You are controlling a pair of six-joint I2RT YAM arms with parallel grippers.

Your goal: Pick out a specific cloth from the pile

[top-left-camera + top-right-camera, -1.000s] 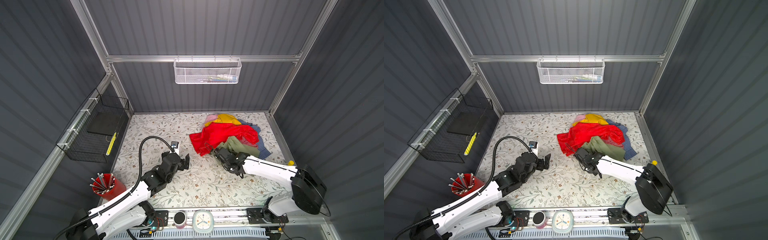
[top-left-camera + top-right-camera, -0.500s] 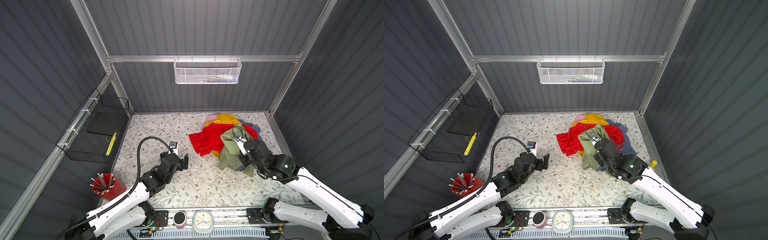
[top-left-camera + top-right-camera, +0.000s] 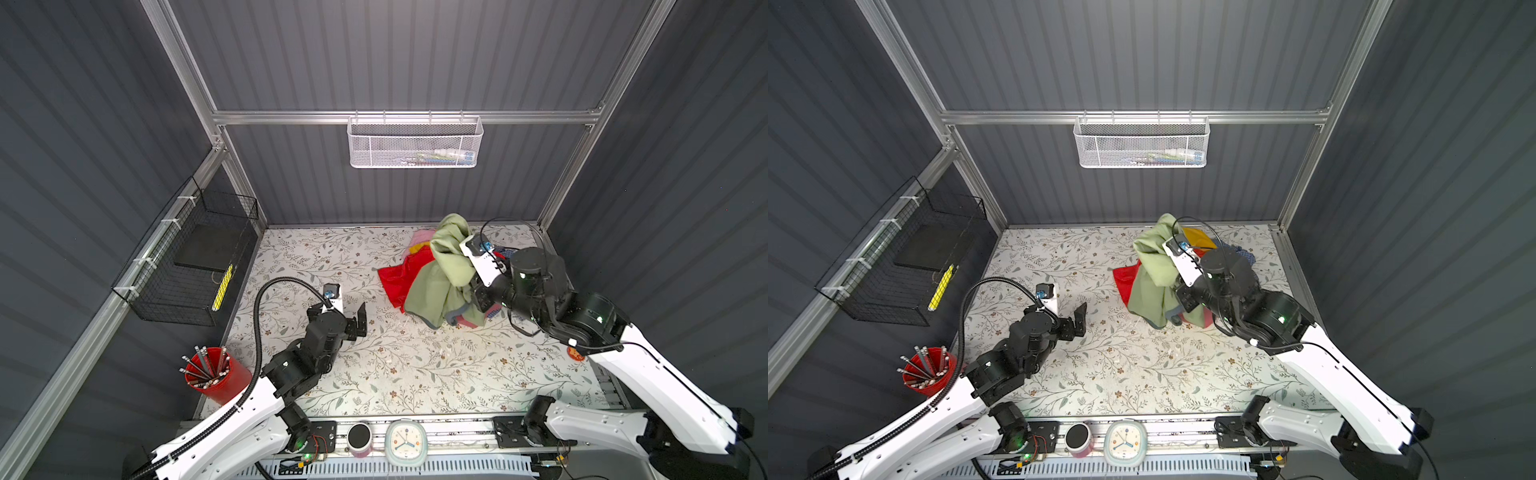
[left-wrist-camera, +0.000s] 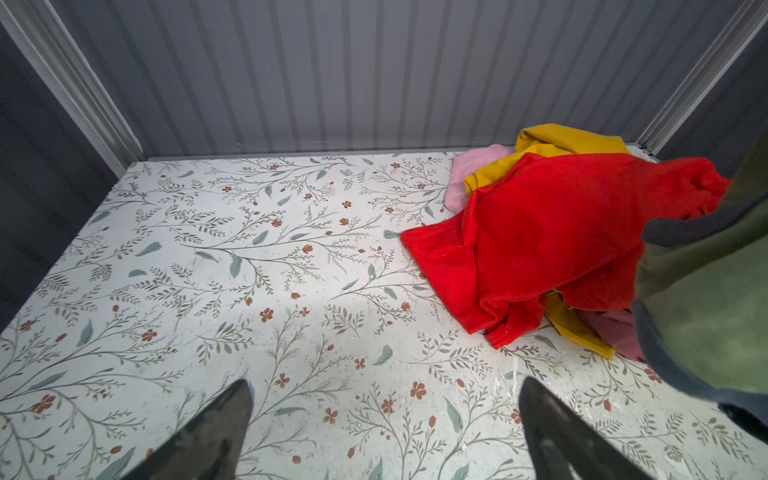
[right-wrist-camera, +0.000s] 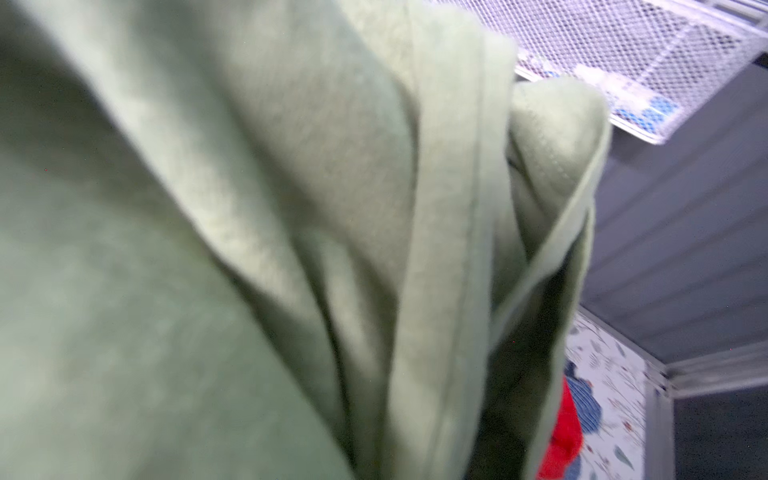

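Observation:
Next, my right gripper puts the olive-green cloth, which hangs over the pile now, down on the bare table (image 3: pixel 343 302) by my left gripper, away from the pile.
The olive-green cloth (image 3: pixel 442 276) (image 3: pixel 1152 276) hangs in the air over the pile, its grey edge (image 3: pixel 460 312) trailing at the pile's near side. My right gripper (image 3: pixel 459 240) (image 3: pixel 1166 237) is raised and shut on the cloth; its fingers are buried in the fabric. Green folds of the cloth (image 5: pixel 249 249) fill the right wrist view. The pile (image 3: pixel 397 278) (image 3: pixel 1122 281) (image 4: pixel 557 232) shows red, yellow and pink cloths at the back right of the table. Left of the pile, my left gripper (image 3: pixel 347 311) (image 3: pixel 1065 312) (image 4: pixel 384 388) stands open and empty over the table.
A white mesh basket (image 3: pixel 415 141) hangs on the back wall above the pile. On the left wall is a black wire basket (image 3: pixel 187 266). A red cup of pencils (image 3: pixel 212 370) stands front left. A clock (image 3: pixel 405 442) and a dark cup (image 3: pixel 359 434) sit on the front rail.
My right arm has risen from the pile's near edge, pulling the olive-green cloth up off the red cloth. The left arm has hardly moved.

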